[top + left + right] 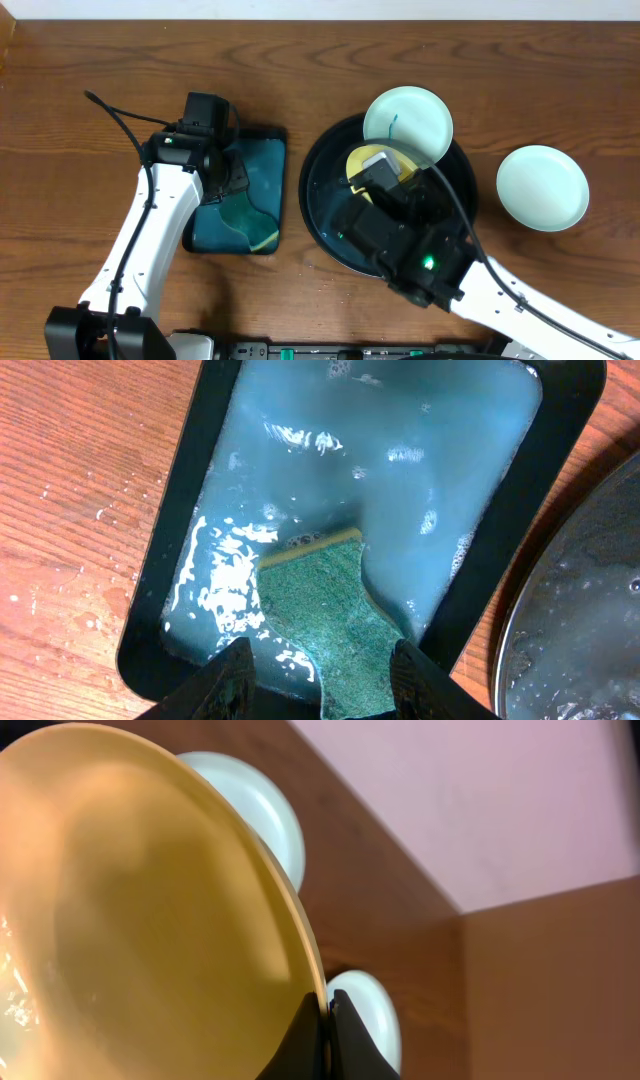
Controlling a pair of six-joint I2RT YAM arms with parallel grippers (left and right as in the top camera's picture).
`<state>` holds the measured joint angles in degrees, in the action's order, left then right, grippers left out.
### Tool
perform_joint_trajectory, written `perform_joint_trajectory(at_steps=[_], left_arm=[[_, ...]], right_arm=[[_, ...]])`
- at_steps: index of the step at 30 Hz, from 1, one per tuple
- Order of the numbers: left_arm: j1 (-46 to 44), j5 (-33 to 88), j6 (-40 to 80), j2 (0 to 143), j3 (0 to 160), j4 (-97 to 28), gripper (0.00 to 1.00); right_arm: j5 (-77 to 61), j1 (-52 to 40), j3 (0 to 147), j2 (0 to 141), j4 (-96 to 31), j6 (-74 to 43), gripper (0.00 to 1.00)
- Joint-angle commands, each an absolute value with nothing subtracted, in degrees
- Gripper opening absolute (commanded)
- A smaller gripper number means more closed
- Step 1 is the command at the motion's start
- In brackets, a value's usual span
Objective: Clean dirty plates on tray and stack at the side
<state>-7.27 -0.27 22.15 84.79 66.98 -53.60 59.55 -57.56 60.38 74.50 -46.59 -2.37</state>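
Next, my right gripper lets go of the yellow plate on top of the cyan plate lying on the bare wood [542,188] [364,1024].
My right gripper [327,1017] is shut on the rim of the pale yellow plate [130,920] and holds it tilted on edge over the round black tray [318,200]. From overhead the yellow plate [356,160] is mostly hidden under the arm. A pale cyan plate [407,122] with a blue smear rests on the tray's far rim. The other cyan plate [542,187] lies on the bare wood to the right. Both cyan plates show behind the yellow one in the right wrist view [255,805], [372,1015]. My left gripper [325,675] is open, its fingers either side of a green sponge [330,615].
The sponge lies in a rectangular teal tray [262,160] of soapy water left of the black tray, whose wet rim shows in the left wrist view [580,610]. Bare wood tabletop [90,180] surrounds both trays. Water drops [70,595] spot the wood beside the teal tray.
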Motion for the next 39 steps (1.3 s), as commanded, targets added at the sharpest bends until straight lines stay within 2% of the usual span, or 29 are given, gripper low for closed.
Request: perform_joint_trajectory(at_steps=[1, 39], left_arm=[[-7.0, -0.2, 21.5, 85.1, 66.8, -53.7, 0.46], [-7.0, -0.2, 21.5, 85.1, 66.8, -53.8, 0.5]], right_arm=[[68.1, -60.4, 61.9, 73.7, -46.5, 0.0, 0.01], [70.2, -61.7, 61.9, 73.7, -46.4, -1.2, 0.01]])
